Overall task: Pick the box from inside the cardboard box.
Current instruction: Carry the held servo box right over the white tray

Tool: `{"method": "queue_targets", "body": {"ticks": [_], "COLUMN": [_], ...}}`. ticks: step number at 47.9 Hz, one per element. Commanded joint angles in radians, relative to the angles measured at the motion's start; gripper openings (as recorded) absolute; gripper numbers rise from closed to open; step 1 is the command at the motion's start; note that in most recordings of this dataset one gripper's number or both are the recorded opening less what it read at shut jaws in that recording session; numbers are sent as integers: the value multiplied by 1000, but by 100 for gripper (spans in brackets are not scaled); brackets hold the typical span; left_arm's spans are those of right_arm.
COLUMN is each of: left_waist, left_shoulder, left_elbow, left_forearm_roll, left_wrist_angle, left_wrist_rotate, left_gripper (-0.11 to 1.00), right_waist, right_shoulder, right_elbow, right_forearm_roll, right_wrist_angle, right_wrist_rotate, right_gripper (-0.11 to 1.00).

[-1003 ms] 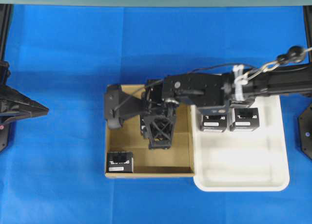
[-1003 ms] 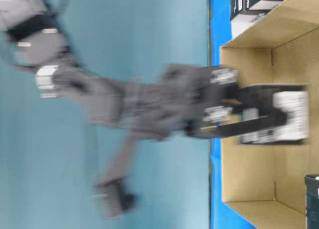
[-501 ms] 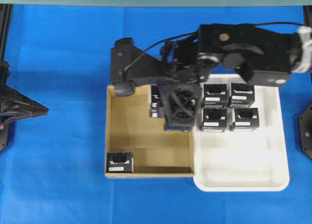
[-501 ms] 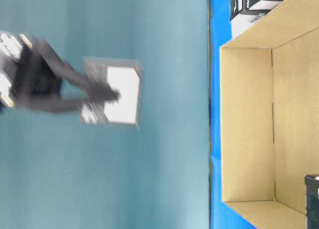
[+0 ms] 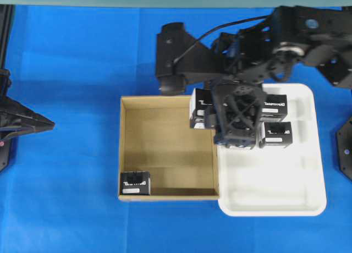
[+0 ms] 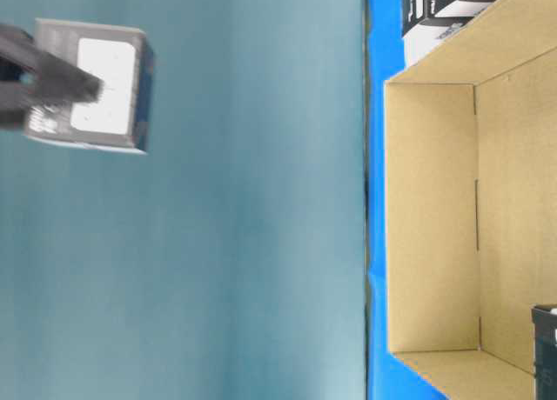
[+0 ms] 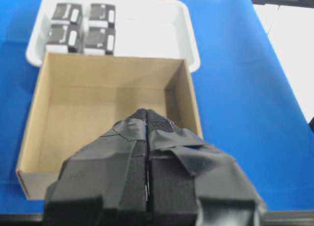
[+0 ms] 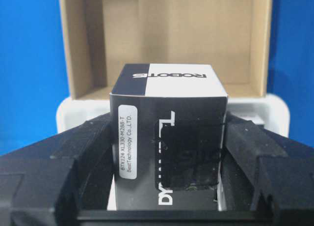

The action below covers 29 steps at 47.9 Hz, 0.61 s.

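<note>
Next, I open my right gripper and let go of the black box in the white tray's near half [image 5: 243, 172], beside the cardboard box.
My right gripper [image 5: 208, 116] is shut on a small black box [image 5: 199, 103] with white lettering and a label strip. It holds the box in the air over the seam between the cardboard box [image 5: 122, 148] and the white tray. The wrist view shows this box [image 8: 169, 132] clamped between both fingers [image 8: 88, 152]. From table level it [image 6: 91, 85] hangs high above the cardboard box [image 6: 426, 226]. Another black box [image 5: 135, 183] lies in the cardboard box's near left corner. My left gripper [image 5: 48, 122] sits shut at the far left, fingertips [image 7: 146, 114] pressed together.
The white tray [image 5: 275, 192] adjoins the cardboard box's right side. Black boxes [image 5: 276, 133] stand in its far part, seen as several [image 7: 81, 27] from the left wrist. The right arm's links [image 5: 181, 55] reach over the far edge of the cardboard box. A blue cloth [image 5: 66, 71] covers the table.
The right gripper has lifted the black box out of the cardboard box and carried it up and right toward the tray. The left arm has not moved.
</note>
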Motion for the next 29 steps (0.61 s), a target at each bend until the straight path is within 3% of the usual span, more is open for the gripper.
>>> {"method": "queue_targets", "body": {"ticks": [1,6,14,29], "left_waist": [-2,-2,0,-2], "left_shoulder": [6,5,8,9], "left_elbow": [-23,-23,-23,-21], "left_forearm_roll": [2,2,2,2], "left_wrist_angle": [-5,-6,-5,-11], "left_wrist_rotate": [0,-2,-2,0], "left_gripper": [-7,-7,-7,-7], "right_waist": [6,11,43,101], "right_shoulder": [-48,-78,-121,-221], "right_elbow": [8,44,192,525], "right_forearm_roll": [2,0,2,-3], "right_wrist_angle": [14,49,25,-290], "right_wrist_rotate": [6,21,52,160], "right_gripper": [63,63,63,63]}}
